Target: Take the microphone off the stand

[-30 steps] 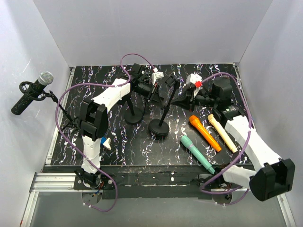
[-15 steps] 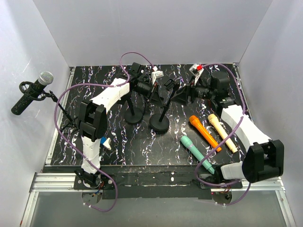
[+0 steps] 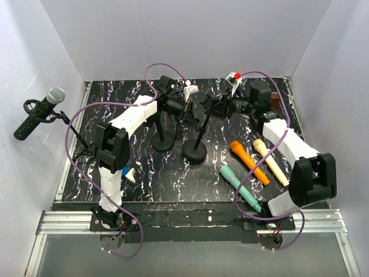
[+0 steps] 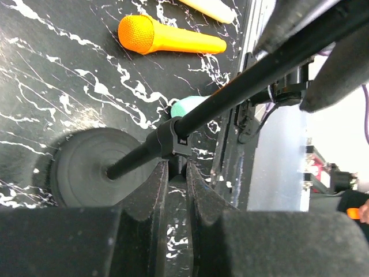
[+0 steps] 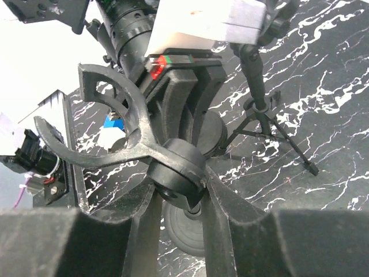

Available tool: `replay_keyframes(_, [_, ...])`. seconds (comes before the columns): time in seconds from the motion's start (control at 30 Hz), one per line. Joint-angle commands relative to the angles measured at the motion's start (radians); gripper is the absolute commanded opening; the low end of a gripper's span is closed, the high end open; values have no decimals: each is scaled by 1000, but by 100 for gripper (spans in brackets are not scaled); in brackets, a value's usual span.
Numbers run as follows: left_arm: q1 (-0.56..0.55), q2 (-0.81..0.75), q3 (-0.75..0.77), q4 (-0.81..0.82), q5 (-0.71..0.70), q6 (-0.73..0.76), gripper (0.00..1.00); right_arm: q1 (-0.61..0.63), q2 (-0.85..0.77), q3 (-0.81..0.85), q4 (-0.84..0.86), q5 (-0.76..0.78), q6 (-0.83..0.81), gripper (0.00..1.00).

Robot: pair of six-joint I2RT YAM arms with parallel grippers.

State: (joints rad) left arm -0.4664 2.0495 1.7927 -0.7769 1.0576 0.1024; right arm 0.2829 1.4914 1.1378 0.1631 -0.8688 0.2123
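Observation:
My left gripper is twisted far round at the stand's small clamp. It should open, turn back and grip the clamp's knob [image 4: 180, 151] for a fresh turn.
A black microphone [image 3: 37, 112] with a silver head sits in the clip of a tripod stand [image 3: 78, 138] at the far left, away from both grippers. Two round-based stands [image 3: 194, 151] stand mid-table. My left gripper [image 4: 177, 167] is shut on the lower pole [image 4: 173, 141] of a stand, at a small clamp above the base [image 4: 86, 173]. My right gripper [image 5: 180, 179] is shut on the round joint [image 5: 179, 164] under an empty U-shaped clip [image 5: 109, 124] at a stand's top. In the top view the left gripper [image 3: 185, 111] and right gripper [image 3: 216, 107] face each other.
An orange microphone [image 3: 249, 161], a cream one [image 3: 270, 161] and a teal one [image 3: 239, 187] lie on the table's right half. The second round base [image 3: 164, 141] sits left of the first. White walls close in the black marbled table [image 3: 144, 173].
My right arm swung back and left, its jaws opened and then closed on the clip's joint. The stand's base shifted slightly. The left gripper stayed shut in place.

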Motion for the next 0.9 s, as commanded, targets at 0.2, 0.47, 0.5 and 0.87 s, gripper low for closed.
replay_keyframes(0.2, [26,-89,-1,70,52,-276,47,72,-140,-16,-79,-90,-286,1])
replay_keyframes(0.47, [26,-179,-4,54,18,-107,61,42,-125,17,-89,-98,-116,1])
replay_keyframes(0.5, [26,-199,-18,63,-4,-46,61,38,-115,33,-92,-102,-72,1])
replay_keyframes(0.87, [-141,-636,-636,611,-406,699,58,15,-5,120,-174,10,159,1])
